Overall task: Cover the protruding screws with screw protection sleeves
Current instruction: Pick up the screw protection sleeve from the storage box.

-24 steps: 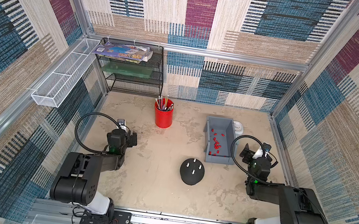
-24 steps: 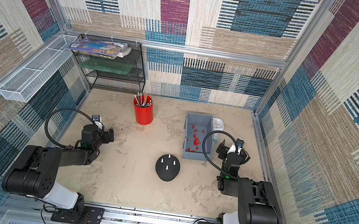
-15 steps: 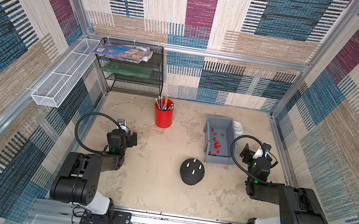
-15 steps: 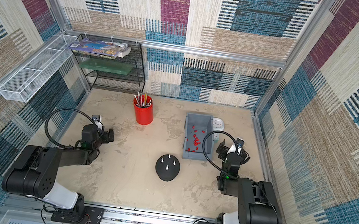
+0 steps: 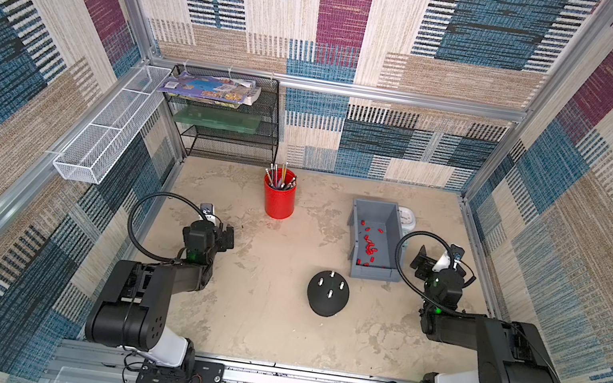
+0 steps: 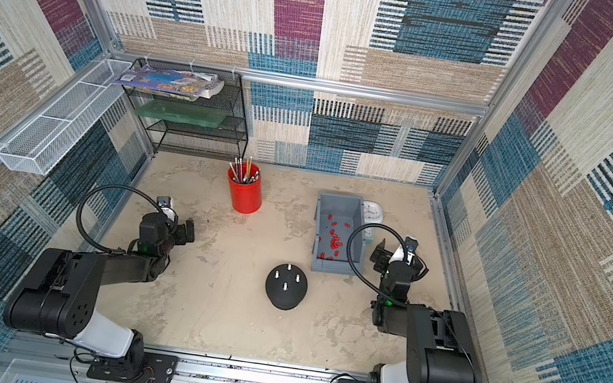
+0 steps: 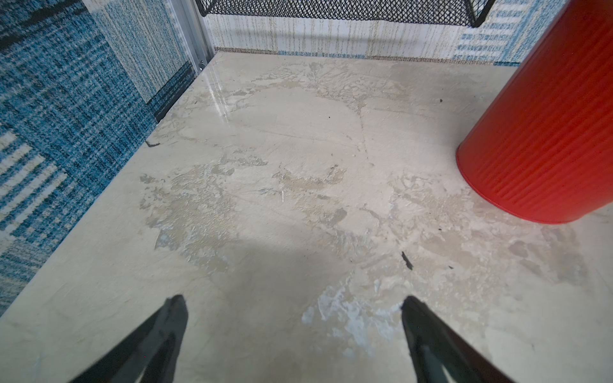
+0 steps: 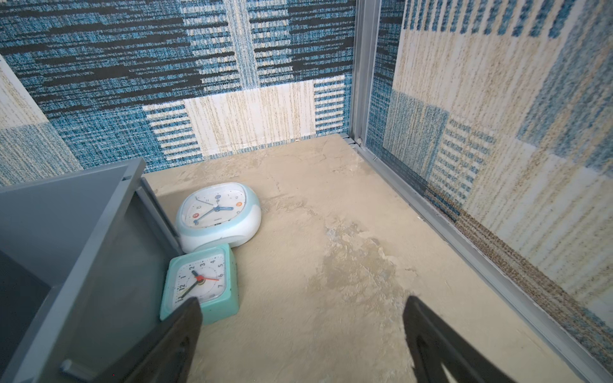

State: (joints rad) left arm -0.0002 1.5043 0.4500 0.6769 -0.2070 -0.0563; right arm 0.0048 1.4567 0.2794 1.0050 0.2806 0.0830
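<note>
I should move my right gripper to the grey bin and close it on the red sleeve at the back end of the middle pile (image 5: 366, 238).
The protruding screws (image 5: 331, 283) (image 6: 287, 276) stand bare on a black dome (image 5: 326, 303) (image 6: 284, 296) at the middle front of the table in both top views. The screw protection sleeves (image 5: 368, 247) (image 6: 333, 241), tiny and red, lie loose in a grey bin (image 5: 380, 205) (image 6: 340, 199) behind and right of the dome. My left gripper (image 7: 293, 308) (image 5: 210, 229) hovers open over bare table at the left, far from the dome. My right gripper (image 8: 298, 311) (image 5: 440, 259) is open and holds nothing, just right of the bin (image 8: 66, 215). No wrist view shows screws or sleeves.
A red cup (image 5: 278, 196) (image 7: 547, 132) holding pencils stands at the back centre. Two clocks, a white one (image 8: 219, 212) and a teal one (image 8: 202, 282), lie beside the bin near the right gripper. A black mesh rack (image 5: 224, 119) and white wire basket (image 5: 112, 134) occupy the back left.
</note>
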